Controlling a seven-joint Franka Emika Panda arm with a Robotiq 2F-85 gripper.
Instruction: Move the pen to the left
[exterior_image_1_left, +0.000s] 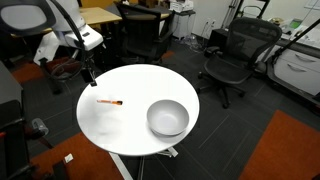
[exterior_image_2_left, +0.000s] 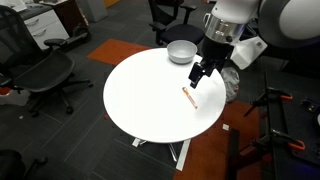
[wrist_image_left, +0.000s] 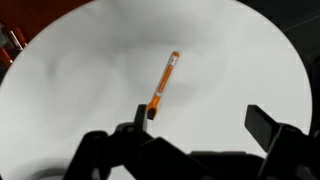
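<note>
My gripper moves to the orange pen next and closes on its body (exterior_image_1_left: 118, 102) (wrist_image_left: 155, 102) near the dark end, which points toward the grey bowl.
The pen (exterior_image_1_left: 110, 102) is a short thin orange stick with a dark end, lying flat on the round white table (exterior_image_1_left: 140, 125). It also shows in an exterior view (exterior_image_2_left: 189, 96) and in the wrist view (wrist_image_left: 162, 85). My gripper (exterior_image_2_left: 197, 75) hangs above the table near the pen; in an exterior view it is at the table's far edge (exterior_image_1_left: 90, 76). In the wrist view the gripper (wrist_image_left: 202, 118) is open and empty, with the pen's dark end close to one finger. A grey bowl (exterior_image_1_left: 167, 118) sits apart from the pen on the table.
Black office chairs (exterior_image_1_left: 232, 58) stand around the table, one beside it (exterior_image_2_left: 45, 75). The bowl (exterior_image_2_left: 181, 51) sits near the table's rim. Orange carpet patches lie on the floor. The table edge is close to the pen.
</note>
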